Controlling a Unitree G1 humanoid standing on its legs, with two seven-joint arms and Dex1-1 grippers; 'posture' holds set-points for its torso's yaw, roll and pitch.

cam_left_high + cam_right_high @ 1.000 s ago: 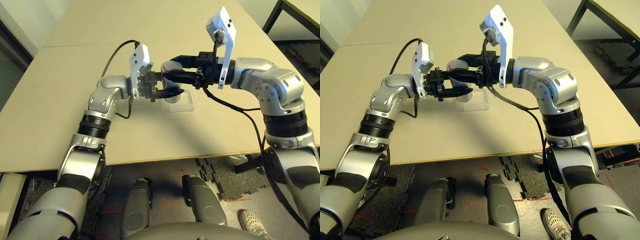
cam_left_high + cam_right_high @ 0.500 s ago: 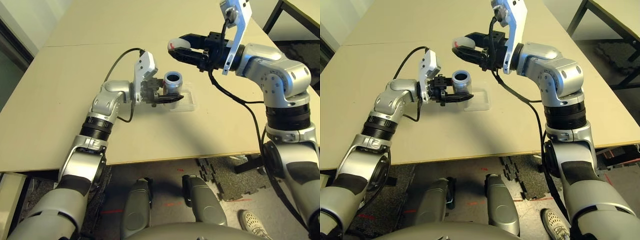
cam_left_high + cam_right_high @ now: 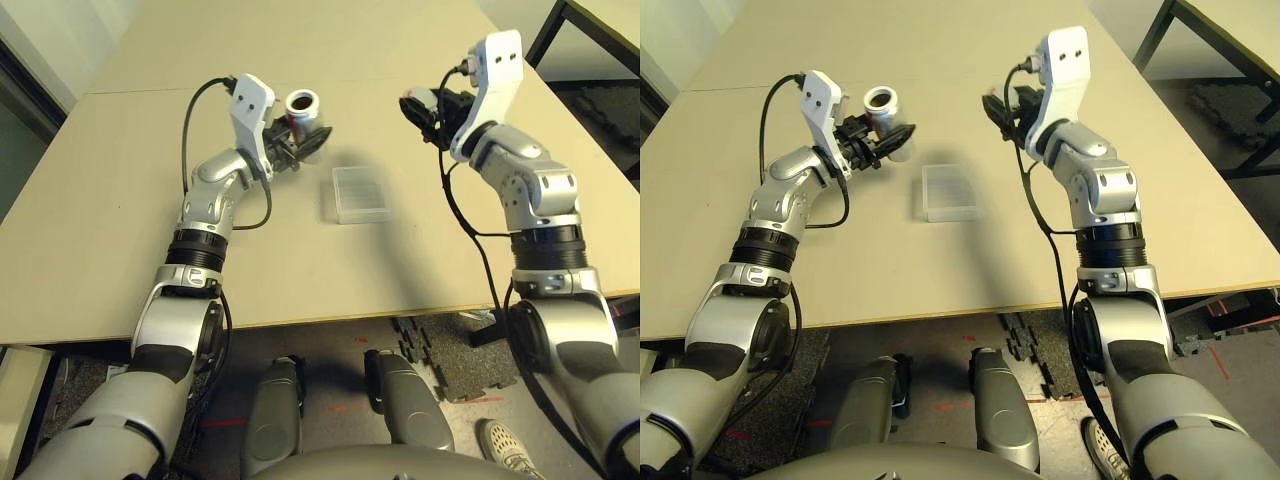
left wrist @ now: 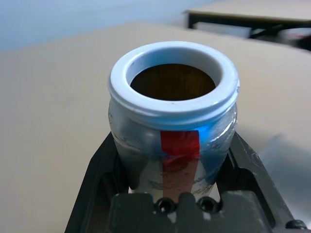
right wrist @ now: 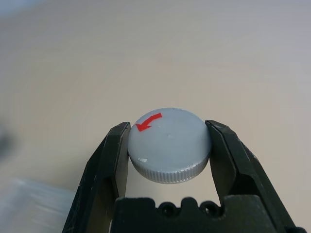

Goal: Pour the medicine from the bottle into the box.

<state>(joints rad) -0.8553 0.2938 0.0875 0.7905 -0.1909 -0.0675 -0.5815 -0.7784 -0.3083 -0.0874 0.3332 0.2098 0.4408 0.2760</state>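
The grey cap will go down from my right gripper onto the bare table (image 3: 425,179) beside the clear box.
The bottle (image 3: 305,113) is a small silver cylinder with a white rim and a red mark, uncapped, its mouth open. My left gripper (image 3: 300,140) is shut on it above the table, left of and beyond the box; the wrist view shows the bottle (image 4: 173,121) between both fingers. The box (image 3: 360,194), a clear shallow tray, lies flat on the table between my arms. My right gripper (image 3: 418,110) is raised to the right of the box, shut on the round grey cap (image 5: 169,143) with a red arrow on its top.
The beige table (image 3: 120,240) carries a seam across its far part. A dark-framed second table (image 3: 590,25) stands at the far right. Black cables loop from both wrists. The floor shows past the table's near edge.
The grippers met over the box, then the right one drew away to the right with the cap. The left one swung the uncapped bottle back and to the left, off the box.
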